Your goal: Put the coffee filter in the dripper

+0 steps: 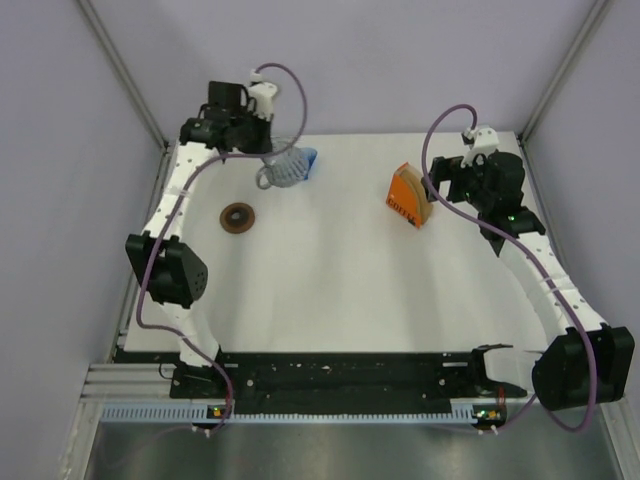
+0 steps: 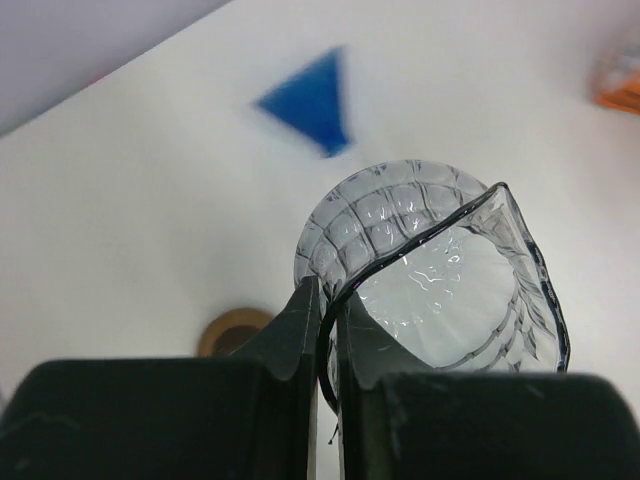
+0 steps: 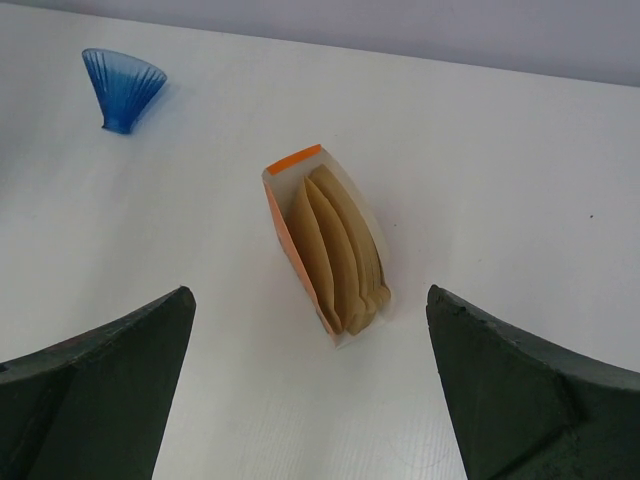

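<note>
My left gripper will let go of the grey cup, and I will leave it on the white table (image 1: 329, 249) between the brown ring and the orange packet.
The blue dripper (image 1: 308, 159) lies on its side at the far left of the table, just behind the grey translucent cup (image 1: 284, 169); it also shows in the right wrist view (image 3: 122, 88) and, blurred, in the left wrist view (image 2: 310, 100). Several tan coffee filters (image 3: 342, 252) stand inside the orange packet (image 1: 406, 196). My left gripper (image 2: 325, 290) is shut on the rim of the grey cup (image 2: 440, 270). My right gripper (image 3: 308, 292) is open and empty, its fingers (image 3: 110, 370) on either side of the packet and above it.
A flat brown ring (image 1: 238, 217) lies on the white table (image 1: 340, 290) to the near left of the cup, and shows in the left wrist view (image 2: 232, 330). Grey walls close in the back and both sides. The arm bases stand along the near edge.
</note>
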### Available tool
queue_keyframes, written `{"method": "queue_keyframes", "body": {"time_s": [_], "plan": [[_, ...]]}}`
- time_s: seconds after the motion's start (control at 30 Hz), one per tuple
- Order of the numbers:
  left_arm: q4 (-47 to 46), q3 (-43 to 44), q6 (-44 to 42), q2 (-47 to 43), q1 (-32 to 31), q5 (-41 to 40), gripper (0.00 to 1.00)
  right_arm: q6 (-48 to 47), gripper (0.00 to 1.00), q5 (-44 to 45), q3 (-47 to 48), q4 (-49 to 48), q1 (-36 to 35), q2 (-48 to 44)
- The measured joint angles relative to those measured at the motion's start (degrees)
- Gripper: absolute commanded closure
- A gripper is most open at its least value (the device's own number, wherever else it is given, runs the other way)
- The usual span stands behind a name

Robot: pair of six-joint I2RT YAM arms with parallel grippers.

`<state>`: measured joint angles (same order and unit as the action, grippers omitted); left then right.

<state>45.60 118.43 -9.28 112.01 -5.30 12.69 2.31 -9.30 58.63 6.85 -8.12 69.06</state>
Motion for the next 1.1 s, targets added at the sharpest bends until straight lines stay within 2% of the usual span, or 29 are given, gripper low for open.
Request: {"method": "queue_keyframes", "body": {"time_s": [0.1,0.17,0.3,0.53,0.77,0.93,0.97,1.1], "plan": [[1.01,-4.98,-6.32,-6.10,-10.49,6.16,1.00,-0.09,0.01,-0.50,0.00,0.02,0.00,0.02],[1.84,-8.26,-9.77,-7.06,-16.13,9.94,1.00,-0.20,0.01,-0.63,-0.02,0.04,0.00,0.00],[4.04,-14.88,-15.26,-4.92,-21.44,11.80,1.00,-0.52,0.06,-0.46,-0.02,0.13,0.00,0.00],[2.97,-22.60,-21.97,-0.09,-24.94,10.38,1.00,-1.31,0.22,0.42,-0.02,0.81,0.00,0.00],[-4.48,-28.89,-26.32,0.00,-26.12,9.09,1.00,-1.33,0.30,0.39,-0.02,1.25,0.00,1.46],[-9.01,-30.86,-27.56,-0.68,-26.14,8.90,0.99,-1.29,0.32,0.20,0.00,2.62,0.00,4.79],[-9.57,-31.06,-27.76,-0.74,-26.14,8.90,0.92,-1.27,0.32,0.15,0.00,2.93,0.00,5.31],[-10.78,-31.28,-28.37,-0.76,-26.21,8.48,0.53,-1.25,0.32,-0.28,0.37,4.31,0.00,6.19]]}}
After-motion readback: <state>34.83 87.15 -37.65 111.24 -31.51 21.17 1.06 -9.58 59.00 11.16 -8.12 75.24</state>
